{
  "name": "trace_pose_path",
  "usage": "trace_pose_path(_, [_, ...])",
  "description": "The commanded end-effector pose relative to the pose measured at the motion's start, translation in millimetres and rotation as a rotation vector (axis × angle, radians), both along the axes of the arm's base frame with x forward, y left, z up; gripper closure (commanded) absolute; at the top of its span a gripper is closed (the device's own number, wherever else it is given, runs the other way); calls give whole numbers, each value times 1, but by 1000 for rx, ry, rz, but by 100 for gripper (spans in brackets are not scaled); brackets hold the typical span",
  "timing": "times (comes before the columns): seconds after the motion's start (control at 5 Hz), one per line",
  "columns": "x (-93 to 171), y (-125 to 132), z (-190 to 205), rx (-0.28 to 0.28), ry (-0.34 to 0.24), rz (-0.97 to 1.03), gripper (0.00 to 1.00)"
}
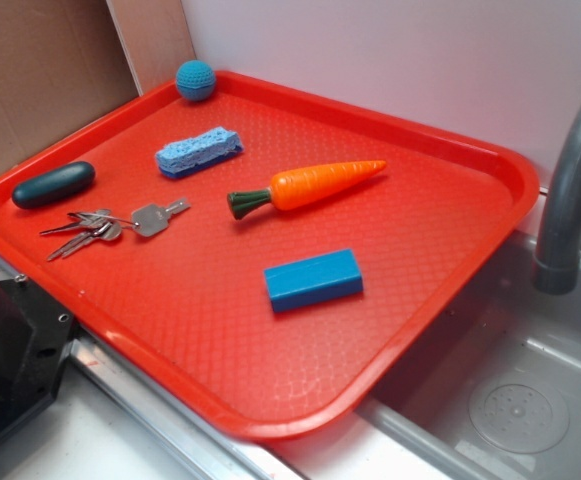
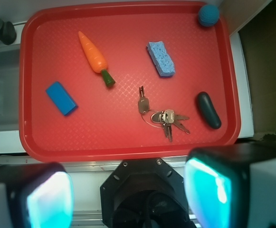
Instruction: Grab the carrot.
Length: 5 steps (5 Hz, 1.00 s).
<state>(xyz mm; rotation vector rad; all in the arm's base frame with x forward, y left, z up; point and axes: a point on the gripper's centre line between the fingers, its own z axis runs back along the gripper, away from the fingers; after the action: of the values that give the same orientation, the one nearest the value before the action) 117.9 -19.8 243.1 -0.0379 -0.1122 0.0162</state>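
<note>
My gripper should close on the thick orange end of the carrot (image 1: 292, 188) (image 2: 98, 64), next to its green stem.
The carrot (image 1: 310, 185) lies flat near the middle of the red tray (image 1: 220, 330), its orange tip toward the back right and its dark green stem toward the left. Seen from the wrist, the carrot (image 2: 95, 53) lies in the upper left part of the tray (image 2: 128, 137), tip pointing up-left. My gripper (image 2: 128, 194) hovers high above the tray's near edge, well away from the carrot. Its two cyan-padded fingers (image 2: 209, 190) stand wide apart with nothing between them. The gripper does not show in the exterior view.
On the tray lie a blue block (image 1: 313, 280), a blue sponge (image 1: 198, 152), a teal ball (image 1: 196, 80), a bunch of keys (image 1: 120, 225) and a dark capsule-shaped object (image 1: 53, 184). A grey faucet (image 1: 570, 190) and sink (image 1: 510, 400) are at the right. The black robot base (image 1: 10, 340) sits at the left.
</note>
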Motion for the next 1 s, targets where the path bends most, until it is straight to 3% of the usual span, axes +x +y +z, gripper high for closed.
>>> trace_pose_path(0.0, [0,0,0,0,0,0,0])
trace_pose_path(0.4, [100,-10,-4,19,11,64,0])
trace_pose_path(0.6, [150,-19,-23,27,57,37,0])
trace_pose_path(0.8, [191,-24,-53,83,123,-7,0])
